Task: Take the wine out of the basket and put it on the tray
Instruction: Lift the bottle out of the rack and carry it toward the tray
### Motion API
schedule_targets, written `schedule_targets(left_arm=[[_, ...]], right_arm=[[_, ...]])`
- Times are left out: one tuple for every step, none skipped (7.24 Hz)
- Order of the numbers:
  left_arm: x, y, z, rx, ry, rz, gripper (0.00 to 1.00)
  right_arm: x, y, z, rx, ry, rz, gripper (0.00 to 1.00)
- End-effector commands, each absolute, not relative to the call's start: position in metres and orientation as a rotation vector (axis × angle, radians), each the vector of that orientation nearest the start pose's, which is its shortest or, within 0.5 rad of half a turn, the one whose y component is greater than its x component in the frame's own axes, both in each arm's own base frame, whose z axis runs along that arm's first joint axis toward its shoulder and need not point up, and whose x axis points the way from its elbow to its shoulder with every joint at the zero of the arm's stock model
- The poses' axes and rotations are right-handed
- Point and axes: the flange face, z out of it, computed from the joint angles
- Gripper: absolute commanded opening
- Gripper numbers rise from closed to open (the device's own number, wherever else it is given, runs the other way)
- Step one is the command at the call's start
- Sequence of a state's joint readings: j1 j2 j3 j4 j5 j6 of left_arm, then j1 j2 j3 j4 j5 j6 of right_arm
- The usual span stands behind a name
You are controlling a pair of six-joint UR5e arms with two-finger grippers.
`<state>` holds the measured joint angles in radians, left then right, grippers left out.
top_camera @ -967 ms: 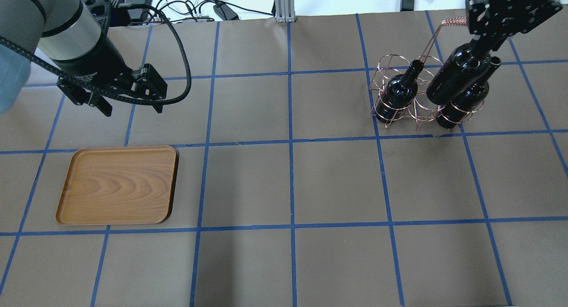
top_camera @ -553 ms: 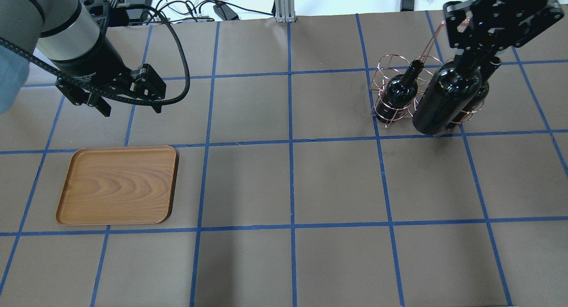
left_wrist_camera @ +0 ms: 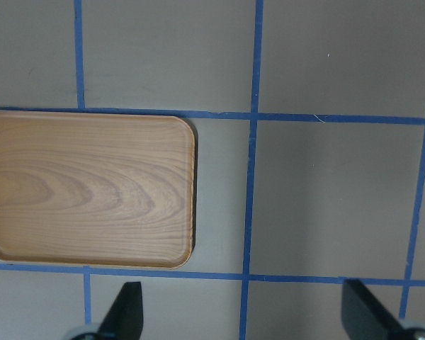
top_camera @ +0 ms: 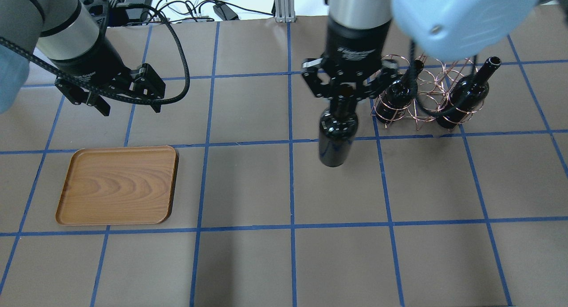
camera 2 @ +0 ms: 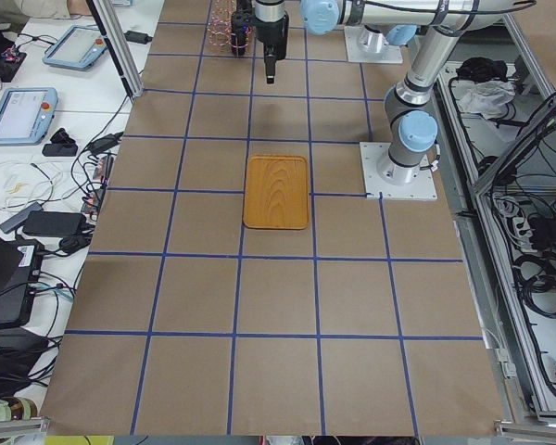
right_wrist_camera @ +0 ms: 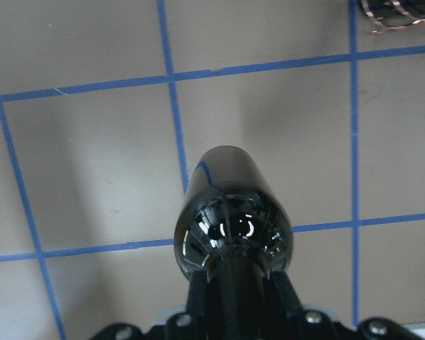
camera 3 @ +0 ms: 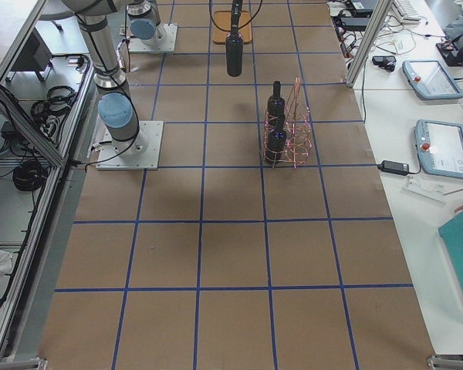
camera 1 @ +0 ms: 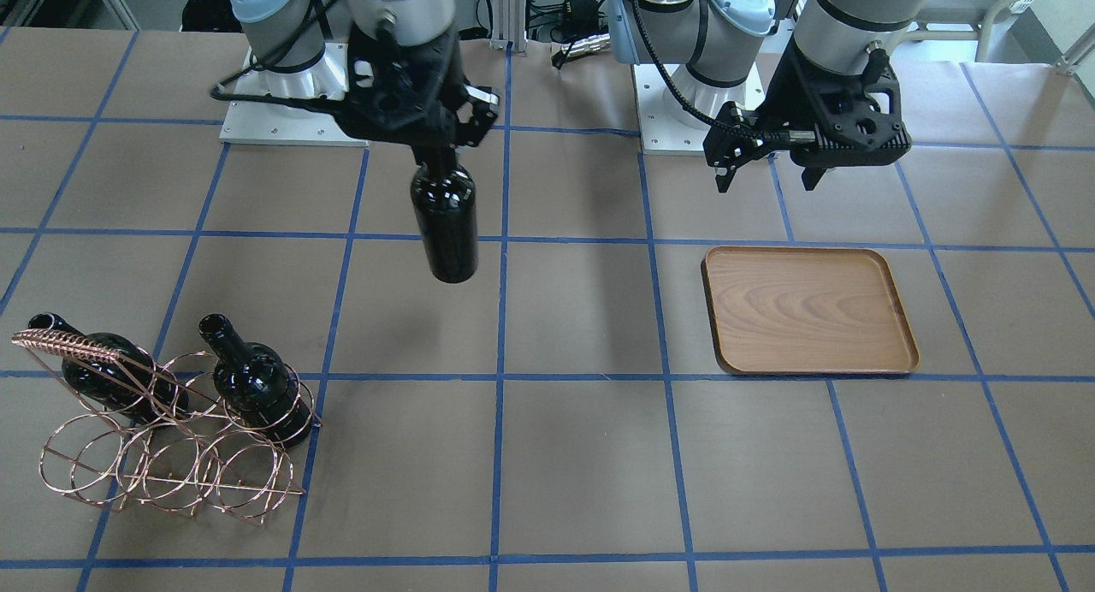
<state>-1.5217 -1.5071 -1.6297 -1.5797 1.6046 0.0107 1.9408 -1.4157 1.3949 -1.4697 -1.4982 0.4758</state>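
Observation:
The wine bottle, now held above the table's middle, will go upright on the table in the taped square (camera 1: 554, 321) (right_wrist_camera: 125, 146) beside the wooden tray, toward the basket, set there by my right gripper.
My right gripper (top_camera: 339, 98) is shut on the neck of a near-black wine bottle (top_camera: 336, 140). It holds the bottle upright above the table's middle, left of the basket; the bottle also shows in the front view (camera 1: 445, 224) and the right wrist view (right_wrist_camera: 230, 219). The copper wire basket (top_camera: 427, 81) stands at the far right with two more bottles (top_camera: 396, 94) (top_camera: 466, 98) in it. The wooden tray (top_camera: 117, 185) lies empty at the near left. My left gripper (top_camera: 132, 108) is open and empty, behind the tray; the left wrist view shows the tray (left_wrist_camera: 85, 188) below it.
Blue tape lines grid the brown table cover. Cables and a metal post (top_camera: 284, 3) lie beyond the far edge. The arm bases (camera 1: 282, 104) stand on plates at the robot's side.
My right arm has carried the bottle out of the basket and well to the left, toward the table's middle. The left gripper has hardly moved.

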Motion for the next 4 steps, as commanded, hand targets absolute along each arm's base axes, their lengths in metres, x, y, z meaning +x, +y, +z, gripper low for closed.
schedule_targets(left_arm=[[-0.104, -0.470, 0.491, 0.018, 3.082, 0.005, 1.00], [-0.104, -0.470, 0.491, 0.019, 3.082, 0.003, 1.00], [-0.103, -0.472, 0.491, 0.009, 3.082, 0.000, 1.00], [-0.088, -0.474, 0.490, -0.042, 3.083, 0.006, 1.00]], right_arm=[[0.384, -0.469, 0.433, 0.235, 3.061, 0.193, 0.00], [0.404, -0.465, 0.414, 0.248, 3.082, 0.229, 0.00], [0.414, -0.467, 0.401, 0.281, 3.073, 0.237, 0.00], [0.421, -0.474, 0.387, 0.316, 3.069, 0.230, 0.00]])
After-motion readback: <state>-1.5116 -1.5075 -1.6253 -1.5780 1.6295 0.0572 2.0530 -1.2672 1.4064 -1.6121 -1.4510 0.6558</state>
